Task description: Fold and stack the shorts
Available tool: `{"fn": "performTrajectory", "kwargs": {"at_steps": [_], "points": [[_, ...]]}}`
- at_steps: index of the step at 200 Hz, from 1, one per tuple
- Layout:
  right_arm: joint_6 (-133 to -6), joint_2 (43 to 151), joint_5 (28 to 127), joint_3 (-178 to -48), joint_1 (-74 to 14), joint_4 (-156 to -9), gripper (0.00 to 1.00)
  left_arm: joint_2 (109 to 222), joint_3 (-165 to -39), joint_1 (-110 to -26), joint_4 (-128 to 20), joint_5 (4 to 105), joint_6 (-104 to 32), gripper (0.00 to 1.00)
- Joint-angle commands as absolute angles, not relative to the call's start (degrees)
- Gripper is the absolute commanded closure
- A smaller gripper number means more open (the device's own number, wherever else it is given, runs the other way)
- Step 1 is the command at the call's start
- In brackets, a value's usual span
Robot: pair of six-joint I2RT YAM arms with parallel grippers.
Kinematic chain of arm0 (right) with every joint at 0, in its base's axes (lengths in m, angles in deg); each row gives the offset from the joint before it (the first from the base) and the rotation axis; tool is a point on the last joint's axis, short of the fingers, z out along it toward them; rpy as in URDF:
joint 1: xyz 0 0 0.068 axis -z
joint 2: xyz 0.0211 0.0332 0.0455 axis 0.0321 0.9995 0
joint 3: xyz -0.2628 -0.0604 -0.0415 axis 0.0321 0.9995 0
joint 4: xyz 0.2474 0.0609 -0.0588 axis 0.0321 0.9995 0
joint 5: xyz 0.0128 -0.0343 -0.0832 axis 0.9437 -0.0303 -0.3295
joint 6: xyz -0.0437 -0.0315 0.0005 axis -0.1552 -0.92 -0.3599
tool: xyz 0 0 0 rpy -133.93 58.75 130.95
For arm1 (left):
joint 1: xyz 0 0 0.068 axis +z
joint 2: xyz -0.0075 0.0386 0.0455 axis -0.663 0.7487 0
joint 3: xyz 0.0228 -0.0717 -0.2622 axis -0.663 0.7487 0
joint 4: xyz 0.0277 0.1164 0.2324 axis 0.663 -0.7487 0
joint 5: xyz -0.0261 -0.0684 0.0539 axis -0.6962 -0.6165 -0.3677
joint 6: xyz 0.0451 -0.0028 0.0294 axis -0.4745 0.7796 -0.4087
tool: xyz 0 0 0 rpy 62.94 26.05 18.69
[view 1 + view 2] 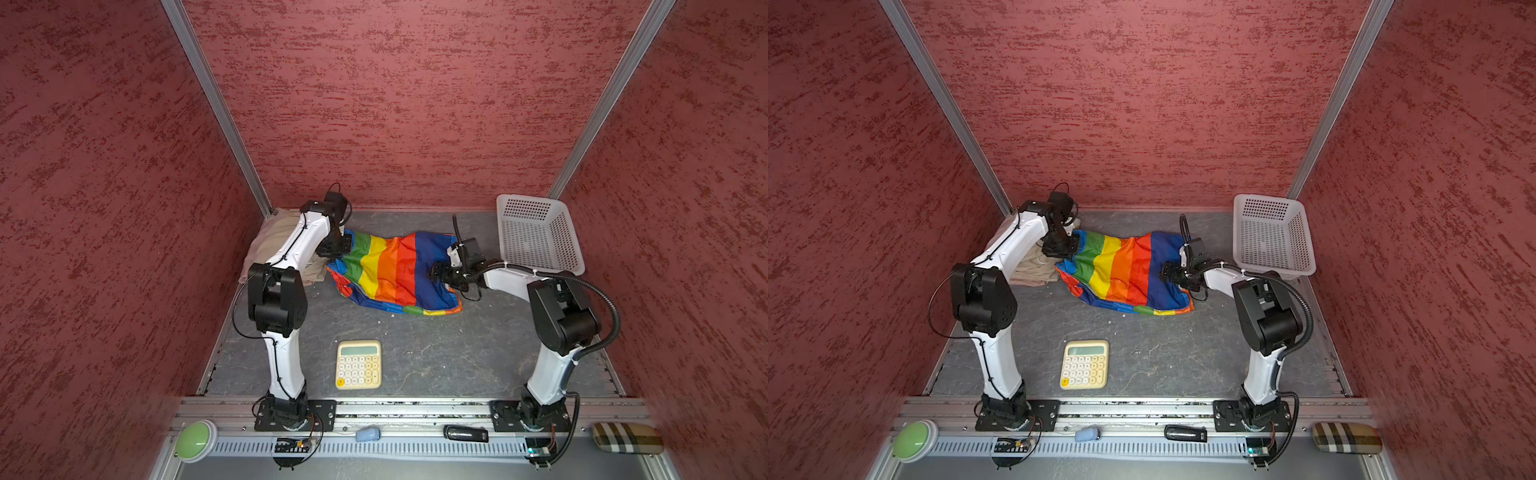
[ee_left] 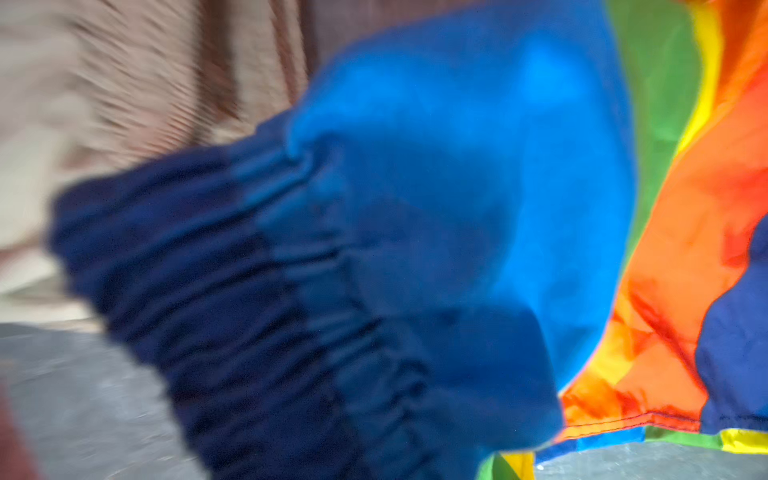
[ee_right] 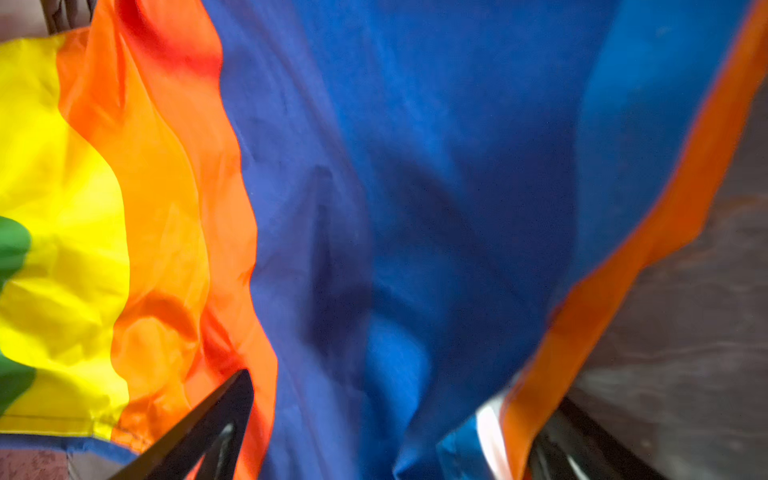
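The robot's left gripper should release the dark blue gathered waistband where the shorts' red stripe meets the blue panel (image 1: pixel 417 263).
The rainbow shorts (image 1: pixel 386 270) (image 1: pixel 1121 270) lie spread at the back middle of the grey table. My left gripper (image 1: pixel 345 245) (image 1: pixel 1073 245) is at their far left corner, shut on the dark blue gathered waistband (image 2: pixel 249 291), which fills the left wrist view and hides the fingers. My right gripper (image 1: pixel 434 274) (image 1: pixel 1165 274) (image 3: pixel 395 436) stands open over the shorts' right blue panel. Its black fingers (image 3: pixel 208 428) are spread wide with blue cloth (image 3: pixel 415 208) between them. Folded beige shorts (image 1: pixel 270 241) (image 1: pixel 1034 266) rest in the back left corner, partly behind my left arm. Blurred pinkish cloth (image 2: pixel 332 25) shows beside them.
A white perforated basket (image 1: pixel 536 237) (image 1: pixel 1271 237) leans in the back right corner. A cream calculator (image 1: pixel 358 364) (image 1: pixel 1084 364) lies front centre. On the front rail sit a green button (image 1: pixel 195 440), a small blue item (image 1: pixel 368 434), a black item (image 1: pixel 465 433) and a checked case (image 1: pixel 627 438).
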State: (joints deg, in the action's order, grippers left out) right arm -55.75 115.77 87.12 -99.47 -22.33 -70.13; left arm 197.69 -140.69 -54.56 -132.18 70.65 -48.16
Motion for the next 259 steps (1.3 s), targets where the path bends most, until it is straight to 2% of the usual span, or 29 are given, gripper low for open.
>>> {"fn": "performTrajectory", "kwargs": {"at_steps": [1, 23, 34, 63, 94, 143, 189, 218, 223, 229, 242, 250, 253, 256, 259], "points": [[-54.0, 116.9, 88.2, -100.2, -23.4, -67.1, 0.01, 199.2, -147.6, -59.6, -143.1, 83.3, -49.6, 1.0], [-54.0, 117.7, 88.3, -100.8, -23.7, -67.2, 0.01, 204.2, -156.5, -64.8, -150.1, 88.5, -47.2, 1.0], [-53.8, 118.1, 88.6, -101.0, -23.9, -67.5, 0.01, 205.9, -160.4, -67.5, -150.8, 87.5, -45.3, 1.0], [-52.9, 119.5, 89.6, -100.9, -24.6, -69.2, 0.01, 209.6, -164.3, -72.0, -148.0, 75.2, -39.7, 1.0], [-52.1, 120.4, 90.3, -100.3, -25.6, -70.7, 0.01, 214.1, -167.8, -72.7, -143.7, 60.5, -34.1, 1.0], [-51.4, 119.6, 91.1, -96.9, -26.1, -73.4, 0.01, 210.6, -153.2, -69.6, -120.8, 39.6, -20.9, 1.0], [-51.7, 116.9, 91.7, -94.6, -26.0, -73.3, 0.01, 210.3, -139.4, -69.1, -99.9, 30.8, -9.2, 1.0], [-51.6, 111.8, 92.4, -91.9, -26.1, -73.6, 0.01, 206.3, -127.9, -67.7, -76.7, 25.3, 2.5, 1.0], [-51.8, 110.9, 92.4, -91.8, -26.1, -73.3, 0.01, 205.5, -125.8, -67.4, -73.0, 24.7, 5.0, 0.92], [-52.0, 109.8, 92.4, -91.4, -26.1, -72.7, 0.01, 204.8, -124.0, -67.1, -67.8, 23.8, 7.6, 0.75], [-52.6, 106.8, 91.5, -91.3, -26.1, -70.8, 0.01, 203.4, -121.2, -66.4, -58.3, 21.5, 12.4, 0.5], [-53.2, 104.9, 90.7, -91.6, -26.1, -69.2, 0.01, 202.6, -120.5, -66.2, -54.5, 20.4, 14.2, 0.26], [-53.5, 104.2, 90.3, -91.7, -26.1, -68.5, 0.01, 202.2, -120.3, -66.1, -52.9, 19.9, 14.9, 0.08], [-53.8, 103.4, 89.9, -92.0, -26.1, -67.7, 0.01, 201.8, -120.0, -65.9, -51.4, 19.4, 15.6, 0.01], [-53.9, 102.8, 89.2, -92.1, -26.1, -67.0, 0.01, 201.3, -119.7, -65.8, -50.0, 19.1, 16.4, 0.01]]}}
